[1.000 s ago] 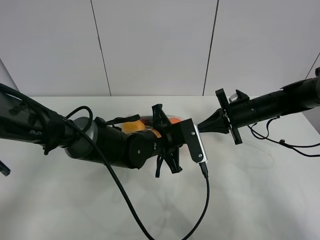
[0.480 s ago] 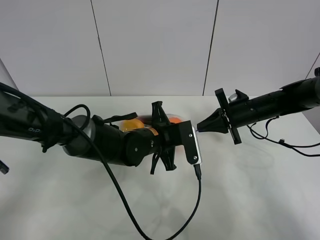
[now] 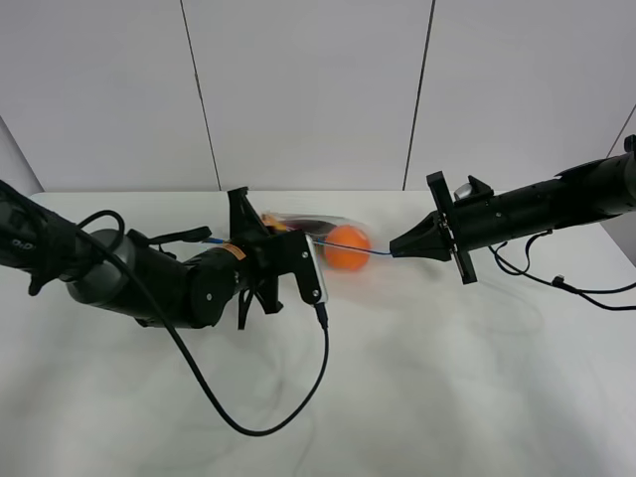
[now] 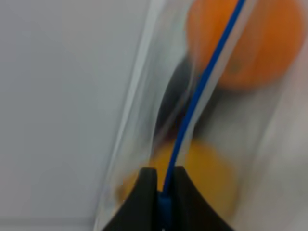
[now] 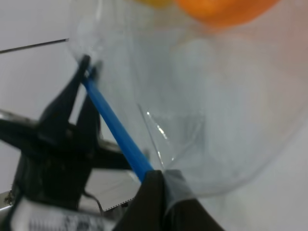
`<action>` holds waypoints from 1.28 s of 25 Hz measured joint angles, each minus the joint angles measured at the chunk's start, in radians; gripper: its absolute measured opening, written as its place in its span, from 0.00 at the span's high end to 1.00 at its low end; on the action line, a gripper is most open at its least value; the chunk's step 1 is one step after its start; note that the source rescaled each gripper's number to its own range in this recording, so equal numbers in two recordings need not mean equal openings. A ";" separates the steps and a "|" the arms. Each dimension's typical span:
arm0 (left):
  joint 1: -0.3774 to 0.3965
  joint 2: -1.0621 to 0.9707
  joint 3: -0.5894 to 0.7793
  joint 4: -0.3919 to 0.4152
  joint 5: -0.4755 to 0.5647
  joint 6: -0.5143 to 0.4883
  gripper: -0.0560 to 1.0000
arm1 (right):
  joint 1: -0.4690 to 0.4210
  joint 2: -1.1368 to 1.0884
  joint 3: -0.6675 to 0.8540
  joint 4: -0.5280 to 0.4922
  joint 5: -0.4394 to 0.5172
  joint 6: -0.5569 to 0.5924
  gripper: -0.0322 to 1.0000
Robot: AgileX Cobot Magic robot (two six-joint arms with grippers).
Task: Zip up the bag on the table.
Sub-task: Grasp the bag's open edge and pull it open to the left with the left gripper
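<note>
I need to release the blue zipper strip with my left gripper at its loose tip [image 3: 212,232], beyond the yellow-orange fruit above the white table.
The clear plastic bag [image 3: 316,234] lies on the white table [image 3: 477,378], its edge stretched between my two grippers. An orange fruit [image 3: 347,248], a yellow-orange fruit [image 4: 202,173] and a dark object [image 4: 173,96] show through it. Its thin blue zipper strip [image 3: 370,252] runs taut between the grippers. My left gripper [image 3: 241,241] is shut on the strip partway along the bag, by the yellow-orange fruit; in the left wrist view its fingertips [image 4: 163,187] pinch the strip [image 4: 192,110]. My right gripper [image 3: 395,249] is shut on the strip's right end, seen close in the right wrist view [image 5: 156,180].
A black cable [image 3: 268,417] loops from the left arm over the table's front. More cables [image 3: 556,278] lie on the table under the right arm. A grey panelled wall [image 3: 308,89] stands behind the table.
My left gripper has slid left along the blue strip, away from the right gripper. The bag and the orange fruit now show between the two grippers. The right arm has barely moved.
</note>
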 joint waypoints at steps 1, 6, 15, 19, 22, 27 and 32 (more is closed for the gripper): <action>0.020 -0.001 0.008 0.000 -0.012 0.001 0.95 | 0.000 0.000 0.000 -0.002 0.000 0.000 0.97; 0.102 -0.001 0.017 0.000 -0.027 0.002 0.95 | 0.000 0.000 0.000 -0.002 0.003 0.000 0.97; 0.200 -0.001 0.017 0.001 -0.029 0.003 0.95 | 0.000 0.000 0.000 -0.002 0.011 0.000 0.97; 0.214 -0.001 0.018 0.000 -0.021 -0.004 0.95 | 0.000 0.000 0.000 -0.003 0.013 0.000 0.97; 0.214 -0.001 0.018 0.006 -0.021 -0.018 0.95 | 0.000 0.000 0.000 -0.003 0.013 0.000 0.97; 0.217 -0.001 0.018 0.021 -0.021 -0.078 0.94 | 0.000 0.000 0.000 -0.003 0.014 0.000 0.97; 0.245 -0.001 0.018 0.058 -0.023 -0.215 0.57 | -0.001 0.000 0.000 -0.026 0.016 0.000 0.97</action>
